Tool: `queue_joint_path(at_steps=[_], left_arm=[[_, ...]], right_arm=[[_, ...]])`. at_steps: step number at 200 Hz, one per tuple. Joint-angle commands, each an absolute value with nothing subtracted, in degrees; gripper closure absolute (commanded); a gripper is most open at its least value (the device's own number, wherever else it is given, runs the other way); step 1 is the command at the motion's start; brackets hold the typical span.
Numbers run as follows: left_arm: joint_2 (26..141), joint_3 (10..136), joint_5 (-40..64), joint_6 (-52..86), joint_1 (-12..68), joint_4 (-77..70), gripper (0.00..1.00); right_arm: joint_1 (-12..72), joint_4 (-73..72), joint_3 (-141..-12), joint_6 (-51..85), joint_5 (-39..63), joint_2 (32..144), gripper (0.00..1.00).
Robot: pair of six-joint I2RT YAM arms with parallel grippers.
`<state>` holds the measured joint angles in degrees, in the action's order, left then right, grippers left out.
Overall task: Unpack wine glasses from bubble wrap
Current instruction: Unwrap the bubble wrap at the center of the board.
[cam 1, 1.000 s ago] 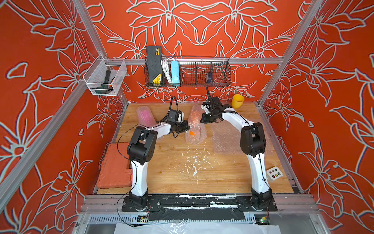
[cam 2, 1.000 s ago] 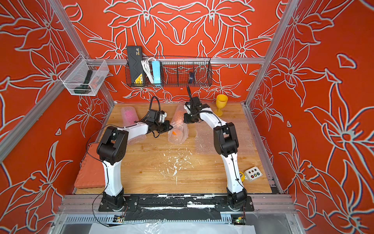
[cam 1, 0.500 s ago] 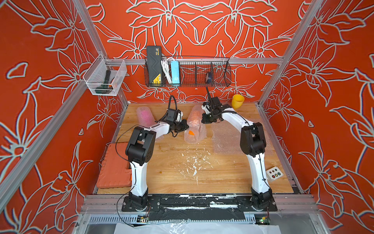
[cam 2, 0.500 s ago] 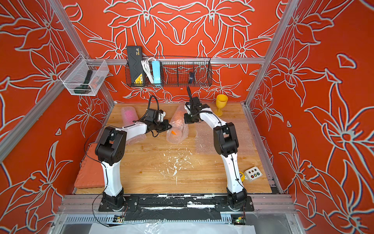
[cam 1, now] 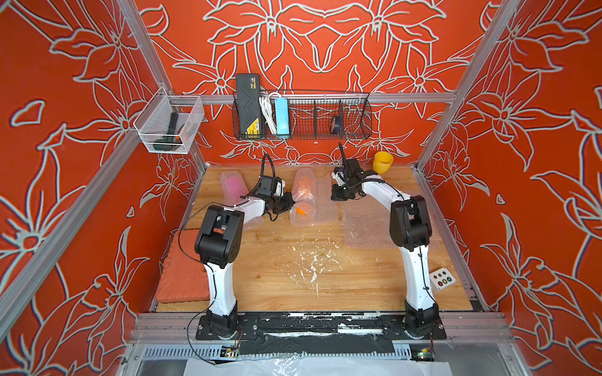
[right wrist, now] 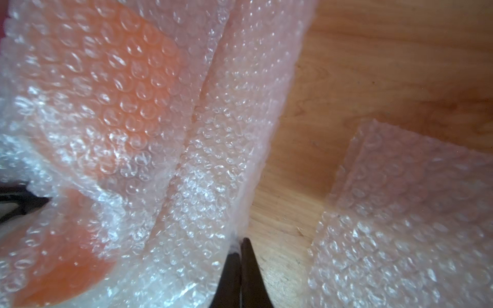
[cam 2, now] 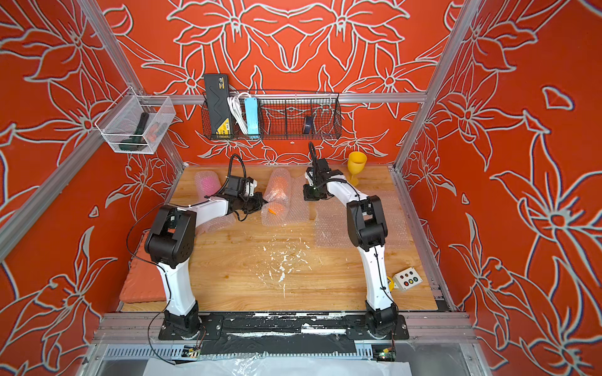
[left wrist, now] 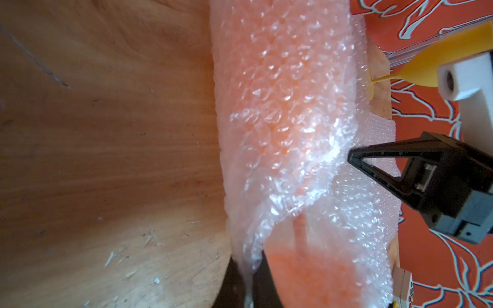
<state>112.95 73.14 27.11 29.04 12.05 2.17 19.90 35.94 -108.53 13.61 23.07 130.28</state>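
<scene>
Next, my left gripper takes the flap's loose edge point(right wrist: 194, 126) and peels it back, as it is pinching the wrap's folded side while a flap of the wrap covers the orange wine glass.
An orange wine glass point(cam 1: 304, 192) point(cam 2: 279, 192) lies at the back middle of the table inside a partly opened roll of bubble wrap point(left wrist: 288, 112) point(right wrist: 213, 165). My left gripper point(cam 1: 289, 205) point(cam 2: 261, 205) point(left wrist: 249, 293) is shut on the wrap's edge next to the glass's foot point(left wrist: 306, 269). On the opposite side my right gripper point(cam 1: 337, 196) point(cam 2: 309, 196) point(right wrist: 240, 248) is shut on the wrap's loose outer edge. A yellow wine glass point(cam 1: 382, 162) point(cam 2: 356, 162) stands bare and upright at the back right. A pink one lies wrapped in a roll point(cam 1: 233, 185) point(cam 2: 206, 182) at the back left.
A flat bubble wrap sheet point(cam 1: 365, 224) point(cam 2: 332, 228) point(right wrist: 413, 213) lies by the right arm. More wrap point(cam 1: 255, 223) shows under the left forearm. An orange foam pad point(cam 1: 182, 267) sits at the front left, a button box point(cam 1: 442, 279) at the front right.
My right gripper's jaws have closed on the wrap's outer edge. The left gripper keeps its hold, and the roll has shifted slightly to the left.
</scene>
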Motion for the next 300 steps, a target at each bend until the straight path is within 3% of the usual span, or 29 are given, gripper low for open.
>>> queue_joint_path(at_steps=[1, 37, 142, 163, 179, 268, 300], left_arm=[[111.0, 72.3, 27.0, 28.5, 12.0, 1.8, 0.91], [110.9, 72.0, 27.4, 28.5, 11.9, 1.8, 0.83], [107.4, 72.5, 28.8, 28.6, 10.2, 2.8, 0.72], [107.2, 73.2, 30.2, 28.8, 10.1, 2.4, 0.58], [108.0, 74.0, 31.0, 29.1, 10.1, 2.4, 0.55], [110.2, 72.3, 31.8, 29.2, 10.4, 0.9, 0.53], [104.8, 69.7, 25.5, 26.9, 12.1, 2.0, 0.37]], right_arm=[[19.7, 35.5, -107.9, 14.1, 23.0, 127.5, 1.00], [19.6, 35.7, -108.2, 13.9, 22.8, 126.9, 1.00], [19.4, 35.3, -106.8, 14.3, 24.0, 125.4, 1.00], [19.4, 35.2, -106.7, 14.4, 24.6, 125.5, 1.00], [19.5, 35.1, -106.4, 14.8, 25.2, 125.4, 1.00], [21.1, 31.8, -100.7, 16.0, 26.3, 124.5, 1.00], [21.2, 31.3, -99.7, 16.1, 26.2, 124.1, 1.00]])
